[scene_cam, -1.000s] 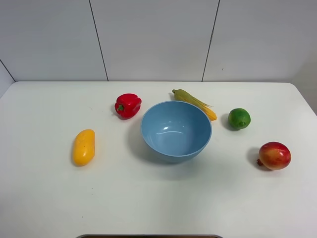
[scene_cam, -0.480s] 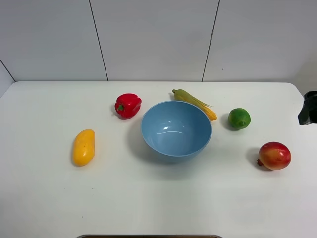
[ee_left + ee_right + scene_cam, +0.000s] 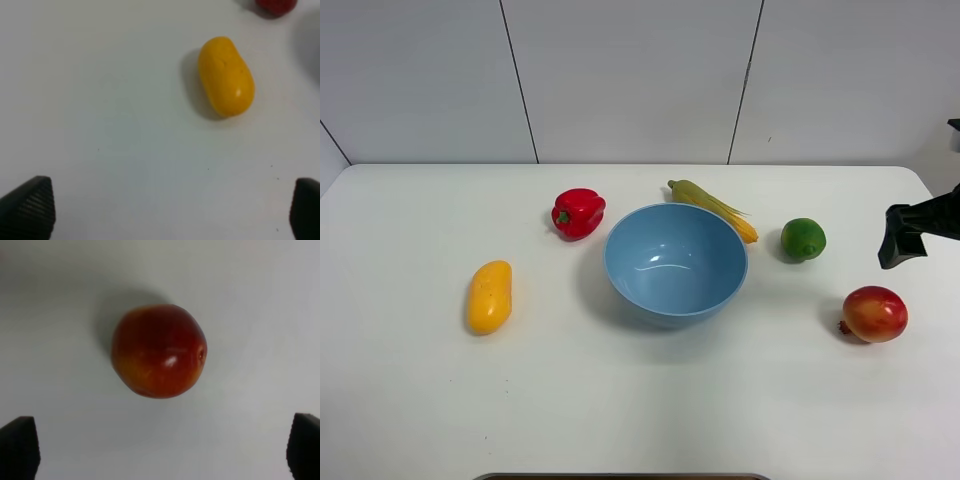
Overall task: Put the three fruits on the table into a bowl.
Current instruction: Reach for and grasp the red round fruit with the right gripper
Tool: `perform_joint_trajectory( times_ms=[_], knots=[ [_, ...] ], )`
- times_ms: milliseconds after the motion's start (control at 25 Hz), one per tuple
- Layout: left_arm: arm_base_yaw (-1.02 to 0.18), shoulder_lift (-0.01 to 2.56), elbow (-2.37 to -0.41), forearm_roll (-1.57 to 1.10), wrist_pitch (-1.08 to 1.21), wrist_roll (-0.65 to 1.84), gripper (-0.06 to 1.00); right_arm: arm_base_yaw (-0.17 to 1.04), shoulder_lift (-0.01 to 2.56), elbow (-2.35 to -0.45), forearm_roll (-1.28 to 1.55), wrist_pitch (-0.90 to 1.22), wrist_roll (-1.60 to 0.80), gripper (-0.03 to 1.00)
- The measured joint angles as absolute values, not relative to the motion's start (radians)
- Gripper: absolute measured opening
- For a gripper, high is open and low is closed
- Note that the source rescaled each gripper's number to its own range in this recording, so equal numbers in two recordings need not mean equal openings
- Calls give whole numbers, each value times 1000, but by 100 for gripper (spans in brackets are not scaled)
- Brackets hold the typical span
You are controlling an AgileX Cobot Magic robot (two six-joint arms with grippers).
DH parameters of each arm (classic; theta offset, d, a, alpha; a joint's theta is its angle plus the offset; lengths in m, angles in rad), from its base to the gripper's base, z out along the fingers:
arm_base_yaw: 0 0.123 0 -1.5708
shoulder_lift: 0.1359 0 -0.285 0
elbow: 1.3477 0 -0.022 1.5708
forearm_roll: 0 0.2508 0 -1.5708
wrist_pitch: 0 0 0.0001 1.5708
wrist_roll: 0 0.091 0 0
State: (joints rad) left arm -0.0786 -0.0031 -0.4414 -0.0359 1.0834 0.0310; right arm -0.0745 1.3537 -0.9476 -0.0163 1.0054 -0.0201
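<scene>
I will next lower my right gripper to the red-orange pomegranate's middle (image 3: 875,313) (image 3: 159,351) and close it there, with one finger on each side.
The light-blue bowl (image 3: 675,262) stands empty in the middle of the white table (image 3: 620,400). The yellow-orange mango (image 3: 489,296) lies to its left, the green lime (image 3: 803,239) to its right, and the red-orange pomegranate (image 3: 874,313) at the near right. My right gripper (image 3: 900,248) reaches in from the right edge, above and just behind the pomegranate. In the right wrist view it is open (image 3: 162,447) with the pomegranate (image 3: 158,351) ahead of it. My left gripper (image 3: 167,210) is open with the mango (image 3: 226,76) ahead; it is out of the high view.
A red bell pepper (image 3: 578,212) sits behind the bowl on the left, and its edge shows in the left wrist view (image 3: 276,5). A yellow-green corn cob (image 3: 712,205) lies behind the bowl on the right, close to its rim.
My right gripper has come into the high view from the right edge and moved left toward the pomegranate. The fruits and the bowl have not moved.
</scene>
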Motion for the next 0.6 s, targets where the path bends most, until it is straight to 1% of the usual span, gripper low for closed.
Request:
perform_joint_trajectory(
  times_ms=[600],
  knots=[
    [-79, -3, -441, -36, 1083, 31, 87, -74, 1596, -949, -10, 934, -79, 100]
  ],
)
